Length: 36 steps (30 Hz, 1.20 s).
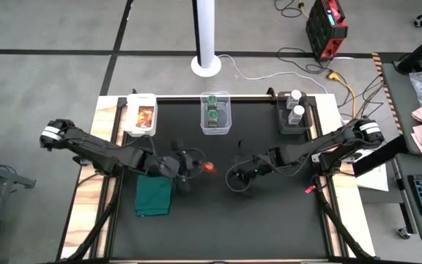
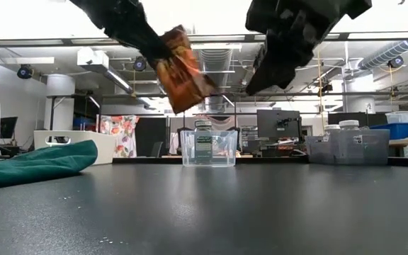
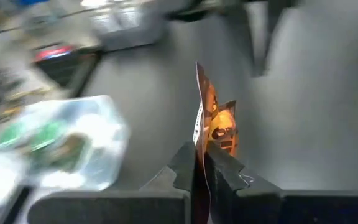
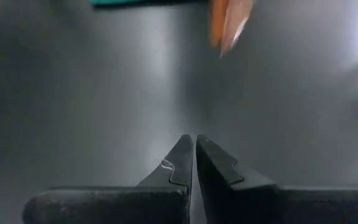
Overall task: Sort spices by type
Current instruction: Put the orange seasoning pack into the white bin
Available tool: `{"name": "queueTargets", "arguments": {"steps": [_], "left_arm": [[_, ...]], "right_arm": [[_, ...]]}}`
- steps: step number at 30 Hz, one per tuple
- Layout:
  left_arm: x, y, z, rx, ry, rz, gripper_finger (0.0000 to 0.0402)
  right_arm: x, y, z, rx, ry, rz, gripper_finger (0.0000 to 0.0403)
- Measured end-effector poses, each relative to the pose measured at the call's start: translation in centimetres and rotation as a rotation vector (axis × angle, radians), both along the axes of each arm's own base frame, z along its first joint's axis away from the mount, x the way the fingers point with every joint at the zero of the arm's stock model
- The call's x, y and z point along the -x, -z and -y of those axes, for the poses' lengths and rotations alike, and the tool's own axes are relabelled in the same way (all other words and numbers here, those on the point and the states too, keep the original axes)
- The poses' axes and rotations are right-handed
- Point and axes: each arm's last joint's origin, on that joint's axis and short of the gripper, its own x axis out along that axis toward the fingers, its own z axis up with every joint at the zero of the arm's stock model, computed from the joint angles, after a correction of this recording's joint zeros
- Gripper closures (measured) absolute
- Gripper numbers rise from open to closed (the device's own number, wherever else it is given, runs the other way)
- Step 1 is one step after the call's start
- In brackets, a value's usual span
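Next, my left gripper releases the held packet on top of the other orange-brown packet (image 1: 144, 117) in its box. The held packet is now raised over the mat.
My left gripper (image 1: 196, 167) is over the middle of the black mat, shut on a flat orange-brown packet (image 2: 183, 69), which is raised off the mat. A second orange-brown packet (image 1: 145, 116) lies in the far-left white box. Two green-lidded jars (image 1: 212, 108) stand in the far-middle clear box. Two white-lidded jars (image 1: 296, 107) stand in the far-right dark tray. My right gripper (image 4: 195, 149) is shut on nothing, above the mat just right of centre; the held packet (image 4: 229, 22) shows beyond it. My left gripper pinches the packet's edge (image 3: 199, 146) between its two fingers (image 3: 224, 168), so that the packet stands edge-on between them. The packet is lifted clear of the mat and tilted, reaching out past the fingertips.
A dark green cloth (image 1: 153, 198) lies folded in a neat rectangle on the mat's near-left part, under my left arm. The three containers line the mat's far edge. The rest of the mat's near half (image 1: 255, 227) is bare. A white pole base (image 1: 206, 64) stands beyond the table.
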Motion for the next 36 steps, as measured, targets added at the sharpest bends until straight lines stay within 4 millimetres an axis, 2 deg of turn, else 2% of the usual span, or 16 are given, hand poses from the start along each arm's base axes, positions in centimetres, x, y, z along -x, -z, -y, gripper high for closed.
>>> {"name": "queueTargets", "arguments": {"steps": [4, 8, 14, 19, 23, 27, 31, 36], "left_arm": [[1.4, -0.9, -1.1, -0.075, -0.191, -0.001, 0.04], [2.6, -2.7, -2.6, -0.13, -0.378, 0.032, 0.04], [5.0, -4.1, -7.2, -0.088, -0.674, -0.051, 0.0401], [7.5, -3.5, -11.7, -0.031, -0.941, -0.165, 0.0401], [9.4, -2.4, -15.0, 0.048, -1.103, -0.239, 0.0401], [11.5, -1.9, -18.1, 0.057, -1.257, -0.285, 0.0401], [13.0, -1.3, -20.6, 0.154, -1.281, -0.368, 0.0401], [13.6, -0.3, -22.8, 0.269, -1.065, -0.491, 0.0401]], "right_arm": [[0.2, -0.3, 0.2, 0.014, 0.057, 0.002, 0.039], [0.2, -0.2, 0.2, 0.026, 0.068, 0.001, 0.039], [0.2, -0.3, 0.5, 0.088, 0.118, 0.018, 0.039], [0.1, -0.3, 0.6, 0.133, 0.16, 0.028, 0.039], [0.2, -0.3, 0.7, 0.146, 0.173, 0.032, 0.039], [0.1, -0.3, 0.7, 0.149, 0.173, 0.033, 0.039], [0.1, -0.3, 0.7, 0.148, 0.174, 0.035, 0.039], [0.1, -0.3, 0.7, 0.149, 0.173, 0.039, 0.039]]}}
